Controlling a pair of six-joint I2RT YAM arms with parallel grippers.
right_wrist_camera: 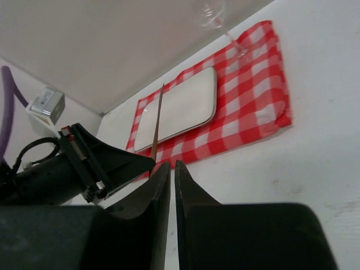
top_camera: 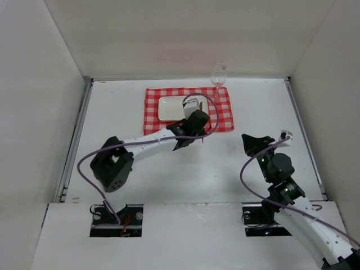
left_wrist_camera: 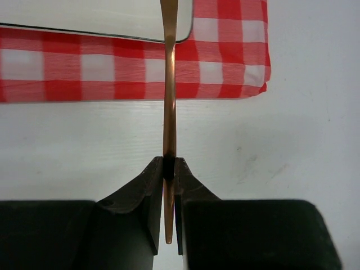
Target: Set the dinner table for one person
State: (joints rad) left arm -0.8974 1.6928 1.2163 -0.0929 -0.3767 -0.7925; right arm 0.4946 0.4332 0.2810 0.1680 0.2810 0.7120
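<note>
Next, I put the utensil down with my left gripper on the checked cloth (top_camera: 216, 106) next to the white plate, by the wine glass.
My left gripper (top_camera: 190, 131) (left_wrist_camera: 170, 166) is shut on the thin copper-coloured handle of a utensil (left_wrist_camera: 169, 107), seen edge-on, just in front of the near edge of the red-and-white checked cloth (top_camera: 222, 115) (left_wrist_camera: 225, 62). The utensil's far end reaches over the white rectangular plate (top_camera: 171, 108) (left_wrist_camera: 95, 17) on the cloth; its head is seen edge-on. My right gripper (top_camera: 251, 143) (right_wrist_camera: 172, 166) is shut and empty above the white dinner table (top_camera: 169, 174), right of the cloth. The right wrist view shows the left gripper (right_wrist_camera: 112, 163), utensil (right_wrist_camera: 158, 121) and plate (right_wrist_camera: 180, 107).
A clear wine glass (top_camera: 219, 73) (right_wrist_camera: 216, 17) stands at the cloth's far right corner, near the back wall. White walls enclose the table on three sides. Grey metal strips (top_camera: 79, 129) run along the table's sides.
</note>
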